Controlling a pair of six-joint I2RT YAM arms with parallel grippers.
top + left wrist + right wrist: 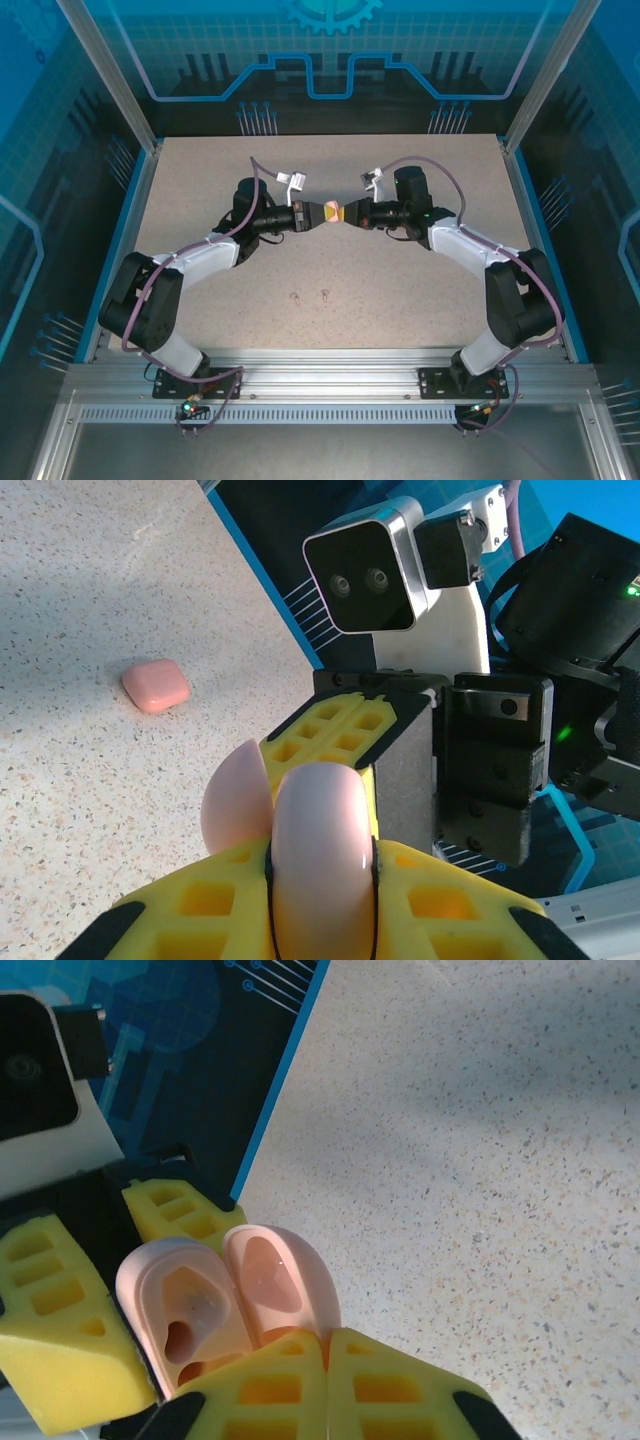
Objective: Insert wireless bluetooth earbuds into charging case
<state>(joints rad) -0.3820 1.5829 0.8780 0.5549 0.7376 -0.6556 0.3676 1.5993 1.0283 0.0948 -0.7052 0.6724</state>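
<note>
The case's hollows tip toward my right gripper, so next my right gripper steadies the lid while my left gripper retakes the body [321, 815] with the hollows tilted up.
A pink charging case [334, 213] hangs in mid-air over the middle of the table, between both grippers. My left gripper [322, 880] is shut on its rounded body [320, 830], and the lid [236, 798] stands swung open to the left. In the right wrist view the case [185, 1310] shows empty moulded hollows, with the lid [275, 1278] beside them. My right gripper [328, 1345] is shut and empty, its fingertips pressing against the open lid. Two tiny pale earbuds [296, 297] [326, 294] lie on the table, nearer the arm bases.
A second, closed pink case [156, 685] lies flat on the speckled table [400, 290] beyond my left gripper. Blue-edged walls [140, 200] bound the table at both sides and the back. The two wrists nearly touch at centre.
</note>
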